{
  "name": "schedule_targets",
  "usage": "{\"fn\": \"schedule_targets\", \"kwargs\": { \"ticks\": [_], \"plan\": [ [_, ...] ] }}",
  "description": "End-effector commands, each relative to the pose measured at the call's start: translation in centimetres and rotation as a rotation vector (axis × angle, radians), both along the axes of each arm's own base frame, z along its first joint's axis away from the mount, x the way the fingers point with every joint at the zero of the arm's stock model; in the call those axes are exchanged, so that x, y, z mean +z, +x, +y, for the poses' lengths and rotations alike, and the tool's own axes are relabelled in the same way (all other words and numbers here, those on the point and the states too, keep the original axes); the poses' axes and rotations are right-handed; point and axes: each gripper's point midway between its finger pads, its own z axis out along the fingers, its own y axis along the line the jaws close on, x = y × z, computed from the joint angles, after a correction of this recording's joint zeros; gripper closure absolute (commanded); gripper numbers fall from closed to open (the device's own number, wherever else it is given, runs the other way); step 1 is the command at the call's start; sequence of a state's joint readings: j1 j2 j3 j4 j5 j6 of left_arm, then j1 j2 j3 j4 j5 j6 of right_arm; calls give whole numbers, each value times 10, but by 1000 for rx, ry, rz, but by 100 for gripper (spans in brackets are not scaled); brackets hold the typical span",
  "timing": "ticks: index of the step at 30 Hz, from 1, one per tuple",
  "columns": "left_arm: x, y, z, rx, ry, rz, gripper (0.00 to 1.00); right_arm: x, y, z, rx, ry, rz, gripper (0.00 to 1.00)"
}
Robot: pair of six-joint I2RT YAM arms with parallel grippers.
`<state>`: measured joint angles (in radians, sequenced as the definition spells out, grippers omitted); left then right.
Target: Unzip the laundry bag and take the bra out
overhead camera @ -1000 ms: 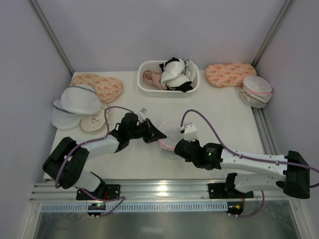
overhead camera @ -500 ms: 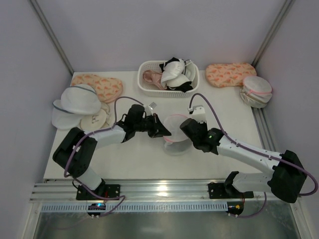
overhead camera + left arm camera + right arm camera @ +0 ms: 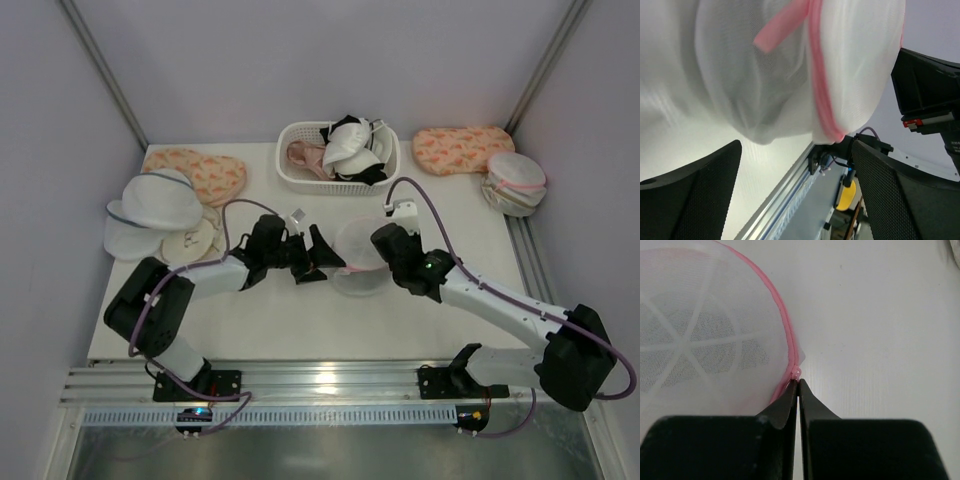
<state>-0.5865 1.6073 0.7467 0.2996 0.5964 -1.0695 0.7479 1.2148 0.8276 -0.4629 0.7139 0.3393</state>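
Note:
The laundry bag's pink rim is loose beyond the gripper's open fingers, so my left gripper will pinch the rim's near end (image 3: 832,131) before my right gripper pulls the zipper pull along.
The laundry bag (image 3: 357,262), a translucent white mesh dome with a pink zipper rim, is near the middle of the table between both arms. My right gripper (image 3: 376,243) is at its right edge. Its fingers are pressed together on the small pink zipper pull (image 3: 799,372), with the pink rim (image 3: 774,300) curving away from the tips. My left gripper (image 3: 322,262) stands open just left of the bag. In the left wrist view the bag (image 3: 740,75) is beyond the spread fingers (image 3: 690,195), not between them. The bra is hidden; only grey shading shows through the mesh.
A white basket (image 3: 385,175) of garments stands at the back centre. Peach patterned pouches lie at back left (image 3: 200,172) and back right (image 3: 462,148). White mesh domes with grey-blue rims (image 3: 155,205) and a beige round pad (image 3: 190,242) lie at left. Another pink-rimmed mesh bag (image 3: 515,183) sits far right.
My left gripper has opened and let go of the bag's left edge. My right gripper, still shut, has travelled away from the near edge, and the bag has shifted with it.

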Motion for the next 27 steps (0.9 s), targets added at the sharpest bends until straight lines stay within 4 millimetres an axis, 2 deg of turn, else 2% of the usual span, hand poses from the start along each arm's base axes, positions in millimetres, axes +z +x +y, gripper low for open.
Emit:
{"fn": "schedule_targets", "kwargs": {
  "ticks": [1,2,3,5,6,8,10,13,15,16,17,20,24,27],
  "plan": [
    [15,2,19,126,-4,-58,7,5,-5,2,9,54,-15,96],
    [17,1,24,171,-5,-50,5,4,-7,3,11,71,-7,96],
    [32,-4,28,190,-30,-77,3,2,-13,8,40,103,21,96],
    [31,-16,36,209,-24,-57,2,-4,-23,20,93,164,62,96],
    [39,-22,38,217,-25,-65,1,-4,-32,36,159,243,92,96],
    [37,-32,42,225,-26,-50,1,-12,-48,51,229,300,130,96],
    [46,-38,42,241,-65,-48,1,-13,-71,81,356,390,164,96],
    [46,-46,39,227,-92,-23,1,-7,-100,121,539,513,187,96],
    [47,-49,33,208,-112,6,1,2,-111,142,632,579,172,96],
    [53,-51,28,184,-142,2,1,2,-114,146,658,589,175,96],
    [50,-54,23,165,-147,20,1,2,-117,152,682,602,186,96],
    [52,-58,13,142,-179,46,1,8,-115,160,706,621,165,96],
    [52,-58,11,148,-183,51,1,17,-119,174,773,667,157,96],
    [53,-54,8,154,-184,44,1,17,-121,179,797,683,157,96]
  ]
}}
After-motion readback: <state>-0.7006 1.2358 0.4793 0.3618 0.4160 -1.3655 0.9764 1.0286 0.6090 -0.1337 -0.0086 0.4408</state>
